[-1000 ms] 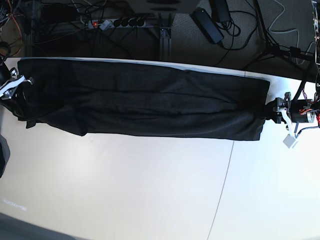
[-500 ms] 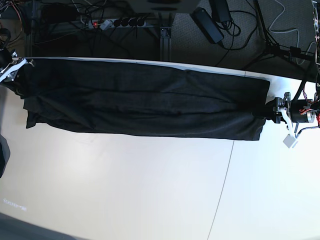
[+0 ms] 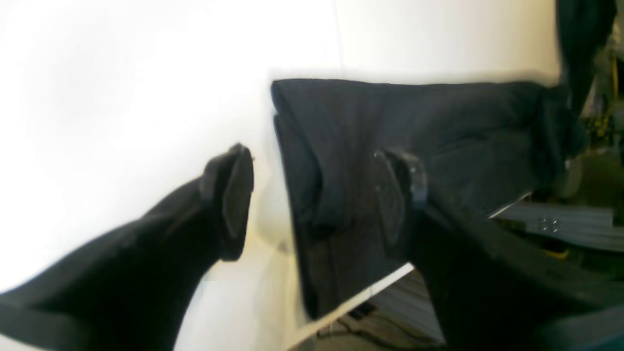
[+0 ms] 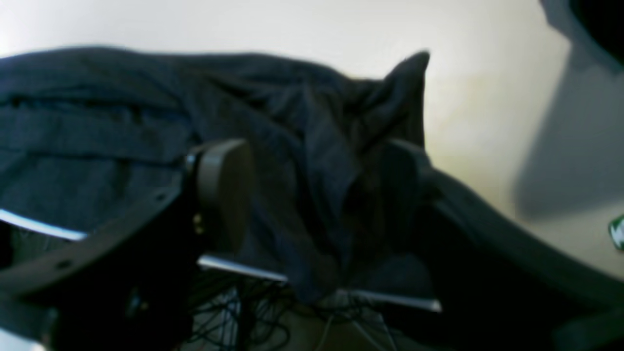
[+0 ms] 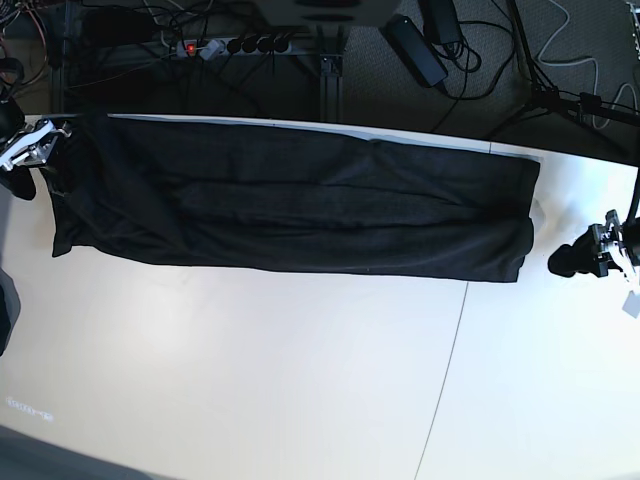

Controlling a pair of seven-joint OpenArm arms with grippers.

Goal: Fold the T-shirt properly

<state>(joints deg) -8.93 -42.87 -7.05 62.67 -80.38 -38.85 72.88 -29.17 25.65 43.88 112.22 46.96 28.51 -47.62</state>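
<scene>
Next, I take the shirt's near end (image 5: 524,240) with my left gripper and pull it toward the front before folding, because the black T-shirt lies tight along the table's back edge.
The black T-shirt (image 5: 300,210) lies plain side up as a long folded strip along the back of the white table (image 5: 300,380). My left gripper (image 5: 562,262) is open and empty, off the shirt's right end. In the left wrist view its jaws (image 3: 314,202) stand wide apart with the shirt's end (image 3: 438,131) lying beyond them. My right gripper (image 5: 55,132) is at the shirt's left end by the table's back edge. In the right wrist view its jaws (image 4: 314,190) stand apart with bunched fabric (image 4: 122,126) between them. No print shows.
A power strip (image 5: 230,45), cables and a black adapter (image 5: 415,50) lie on the floor behind the table. A thin seam (image 5: 450,350) runs across the tabletop. A dark object (image 5: 5,310) sits at the left edge.
My left gripper has let go of the shirt's right end and drawn back to the right. My right gripper has carried the left end toward the back edge, straightening the strip.
</scene>
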